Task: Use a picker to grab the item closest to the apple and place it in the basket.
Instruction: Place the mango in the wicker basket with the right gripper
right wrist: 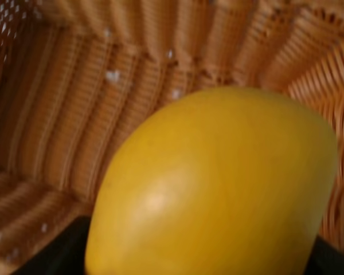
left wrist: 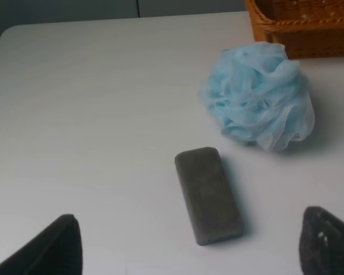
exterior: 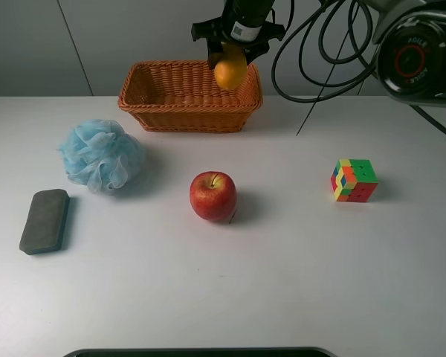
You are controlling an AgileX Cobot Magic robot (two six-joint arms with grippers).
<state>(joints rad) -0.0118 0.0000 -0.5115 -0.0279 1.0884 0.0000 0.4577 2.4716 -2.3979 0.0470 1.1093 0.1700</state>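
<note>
Next, my right gripper lets go of the yellow-orange fruit above the wicker basket's bottom [exterior: 221, 92] [right wrist: 202, 147], so it will drop in toward the end where the puzzle cube is.
A red apple [exterior: 212, 195] sits on the white table near the middle. My right gripper [exterior: 231, 58] is shut on a yellow-orange fruit [exterior: 230, 71] and holds it above the right end of the wicker basket [exterior: 156, 89]. In the right wrist view the fruit [right wrist: 218, 183] fills the frame, with the basket's woven inside [right wrist: 74, 103] right behind it. My left gripper [left wrist: 189, 252] is open and empty, its fingers [left wrist: 51, 246] well short of the grey block and out of the fixed camera's view.
A light blue bath pouf [exterior: 101, 155] and a grey block [exterior: 44, 220] lie at the left; both show in the left wrist view, pouf [left wrist: 258, 103] and block [left wrist: 208, 195]. A colourful puzzle cube [exterior: 354, 180] stands at the right. Cables hang at back right.
</note>
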